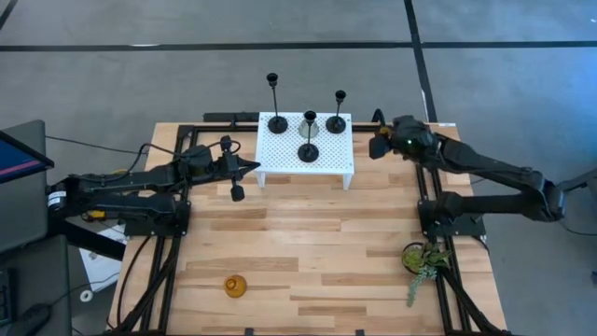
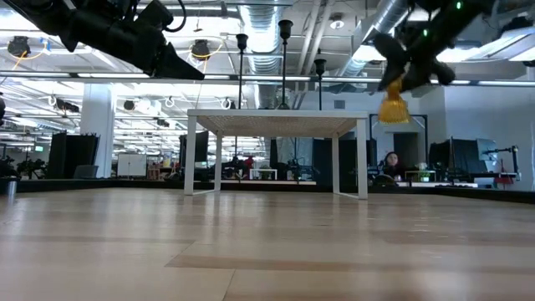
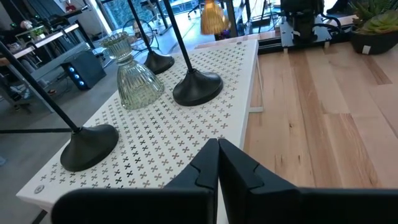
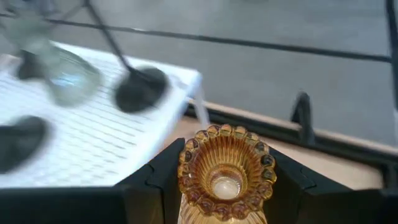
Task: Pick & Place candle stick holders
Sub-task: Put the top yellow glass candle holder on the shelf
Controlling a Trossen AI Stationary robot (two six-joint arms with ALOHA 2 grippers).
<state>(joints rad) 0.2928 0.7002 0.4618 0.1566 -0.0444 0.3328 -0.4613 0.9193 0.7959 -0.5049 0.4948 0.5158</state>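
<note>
My right gripper has the amber holder. It will let go of it on the white stand (image 1: 331,152) (image 4: 67,165) beside the front black holder.
A white perforated stand (image 1: 280,154) at the table's far middle carries three black thin-stemmed candle stick holders (image 1: 277,122) (image 1: 337,122) (image 1: 309,152) and a clear glass one (image 3: 134,78), each standing on its base. An amber glass holder (image 2: 393,104) hangs in the air just right of the stand, with my right gripper (image 4: 225,190) shut on it. A second amber holder (image 1: 235,286) stands on the table near its front left. My left gripper (image 1: 250,167) is shut and empty, slanting down, at the stand's left edge. My right gripper pinches the amber holder between its two fingers (image 4: 152,180), on opposite sides of the ribbed body (image 4: 193,214) just under the scalloped rim. It comes from the table's right, slanting down. The holder is lifted clear, nearly upright, open top up, wide foot (image 2: 393,113) lowest.
A potted green plant (image 1: 424,259) sits near the table's right edge. The black arm frames (image 1: 448,219) stand along both sides. The wooden table top (image 1: 317,252) between the stand and the near edge is bare apart from the amber holder.
</note>
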